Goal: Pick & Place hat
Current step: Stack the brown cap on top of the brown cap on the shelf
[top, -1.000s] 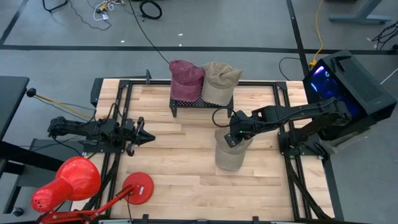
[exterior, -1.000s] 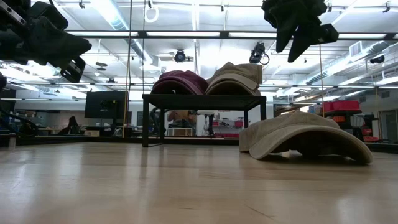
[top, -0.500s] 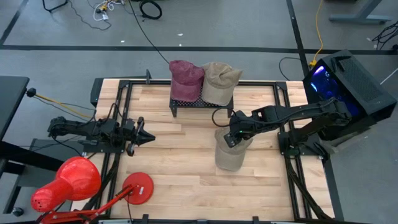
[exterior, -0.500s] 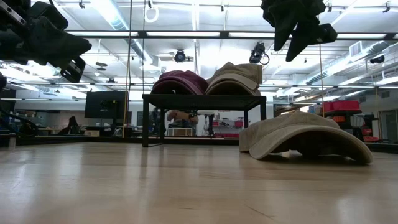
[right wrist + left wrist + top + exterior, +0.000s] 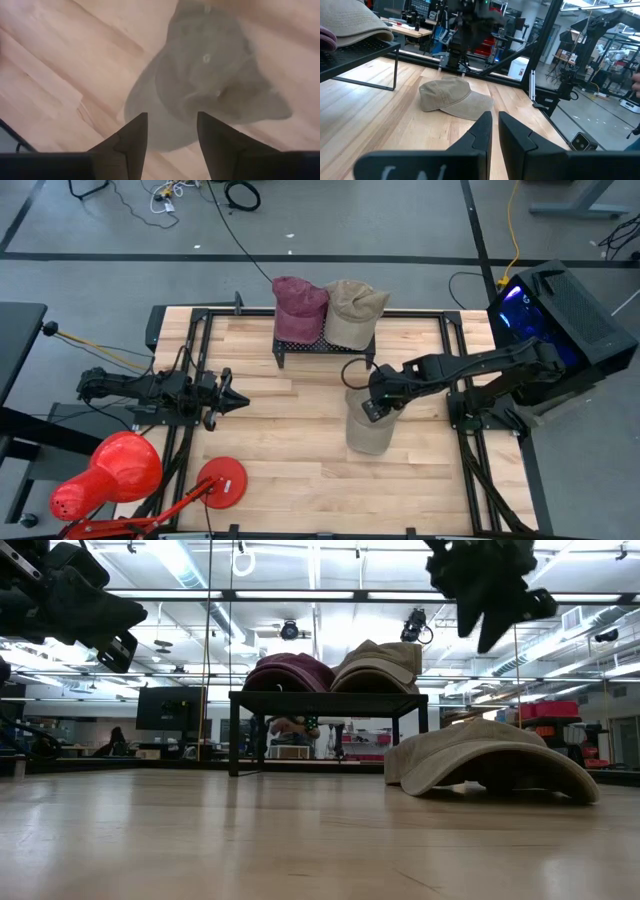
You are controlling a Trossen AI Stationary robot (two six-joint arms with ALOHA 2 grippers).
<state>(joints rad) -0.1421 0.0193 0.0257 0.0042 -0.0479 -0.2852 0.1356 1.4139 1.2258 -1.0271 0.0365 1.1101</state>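
Note:
Next, my right gripper grabs the front of the crown (image 5: 367,420) (image 5: 195,91), near the eyelets, of the khaki cap that lies on the wooden table.
A khaki cap (image 5: 370,425) lies on the wooden table right of centre, resting on its brim and rim; it also shows in the low view (image 5: 488,758), the left wrist view (image 5: 451,98) and the right wrist view (image 5: 205,87). My right gripper (image 5: 372,407) hovers above the cap, fingers pointing down, open and empty (image 5: 170,131). My left gripper (image 5: 232,397) waits at the table's left side, its fingers close together (image 5: 495,131). A maroon cap (image 5: 298,308) and a second khaki cap (image 5: 352,310) sit on a black mesh rack (image 5: 312,347) at the far edge.
A red lamp with a round base (image 5: 222,480) stands at the near left corner. A black frame (image 5: 190,340) runs around the table. Bare wood lies between the rack and the near edge.
My right gripper has come down a little above the khaki cap and turned slightly. The cap has stayed where it was.

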